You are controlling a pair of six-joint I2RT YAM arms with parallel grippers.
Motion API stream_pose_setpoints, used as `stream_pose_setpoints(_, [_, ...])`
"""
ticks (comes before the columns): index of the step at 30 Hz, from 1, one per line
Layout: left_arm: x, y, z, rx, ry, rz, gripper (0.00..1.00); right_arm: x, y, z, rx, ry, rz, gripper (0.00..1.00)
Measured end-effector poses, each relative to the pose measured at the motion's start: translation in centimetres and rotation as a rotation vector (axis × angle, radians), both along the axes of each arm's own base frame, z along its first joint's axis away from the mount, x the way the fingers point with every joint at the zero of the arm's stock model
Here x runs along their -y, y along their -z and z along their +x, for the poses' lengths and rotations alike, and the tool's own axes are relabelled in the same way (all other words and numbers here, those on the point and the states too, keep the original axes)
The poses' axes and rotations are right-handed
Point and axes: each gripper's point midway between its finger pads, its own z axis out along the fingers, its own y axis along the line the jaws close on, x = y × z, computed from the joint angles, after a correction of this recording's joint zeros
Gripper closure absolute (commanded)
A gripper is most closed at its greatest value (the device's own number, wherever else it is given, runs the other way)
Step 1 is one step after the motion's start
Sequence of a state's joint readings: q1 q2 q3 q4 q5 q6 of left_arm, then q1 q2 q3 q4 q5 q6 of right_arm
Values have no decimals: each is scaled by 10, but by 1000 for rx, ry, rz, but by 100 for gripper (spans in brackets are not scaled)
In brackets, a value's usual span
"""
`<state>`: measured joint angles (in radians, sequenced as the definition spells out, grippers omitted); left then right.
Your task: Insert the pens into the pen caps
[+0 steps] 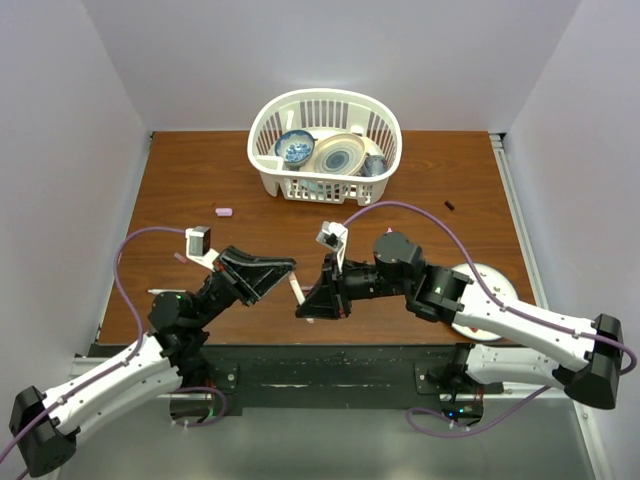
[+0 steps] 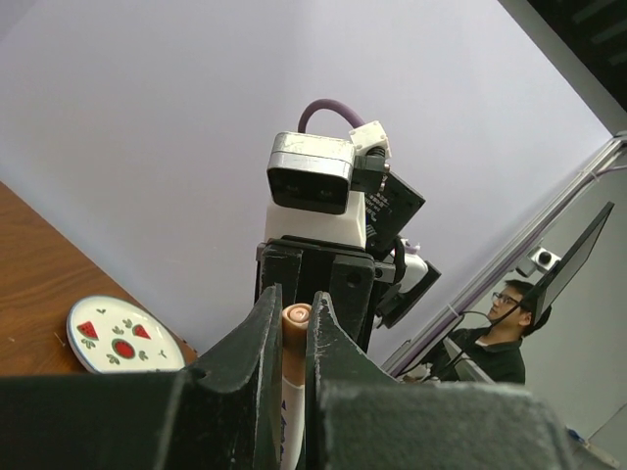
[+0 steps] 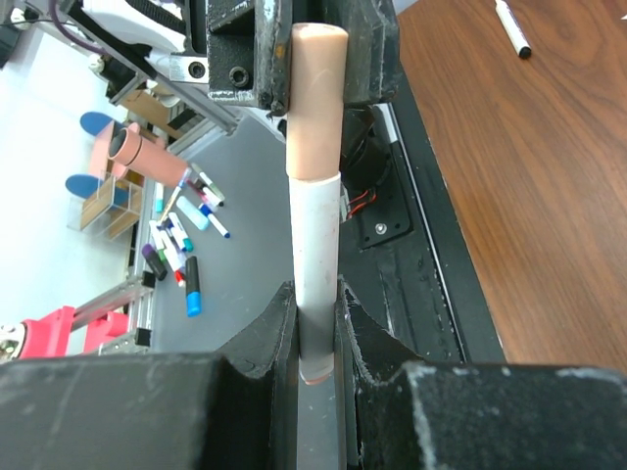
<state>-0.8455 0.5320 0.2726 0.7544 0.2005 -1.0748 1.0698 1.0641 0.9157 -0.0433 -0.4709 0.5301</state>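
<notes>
My left gripper needs to let go of the white pen on the wood midway (image 1: pixel 271 279) between the basket and the near edge of the table.
Both grippers hold one white pen (image 1: pixel 298 293) above the table's near edge. My left gripper (image 1: pixel 288 268) is shut on its peach-pink capped end (image 2: pixel 296 317). My right gripper (image 1: pixel 306 310) is shut on the white barrel (image 3: pixel 315 245), and the peach-pink cap (image 3: pixel 319 98) runs up into the left fingers (image 3: pixel 235 39). A pink cap (image 1: pixel 224 212) lies on the table at the left. A black cap (image 1: pixel 449 206) lies at the right. A white pen with a black end (image 3: pixel 510 26) lies on the wood in the right wrist view.
A white basket (image 1: pixel 266 130) holding bowls and plates stands at the back centre. A round decorated plate (image 1: pixel 488 276) lies under the right arm and also shows in the left wrist view (image 2: pixel 118 338). Purple cables loop over both arms.
</notes>
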Motion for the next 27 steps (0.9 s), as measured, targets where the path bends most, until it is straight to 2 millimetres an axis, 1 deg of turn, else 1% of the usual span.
stream_pose_setpoints(11, [-5, -11, 7, 18, -54, -32, 100, -3, -13, 9, -39, -41, -5, 100])
stream_pose_setpoints(16, [-4, -12, 13, 6, -82, -21, 100, 2, -16, 16, -77, -58, 3, 100])
stream_pose_setpoints(18, [-5, -12, 12, 8, -80, -25, 100, 3, -18, 16, -89, -79, 7, 100])
stream_pose_setpoints(23, [-6, -21, 7, 25, -74, -59, 100, 2, -28, 11, -103, -145, 20, 100])
stream_pose_setpoints(27, [-6, -24, 4, 28, -68, -75, 100, 3, -30, 10, -102, -156, 25, 100])
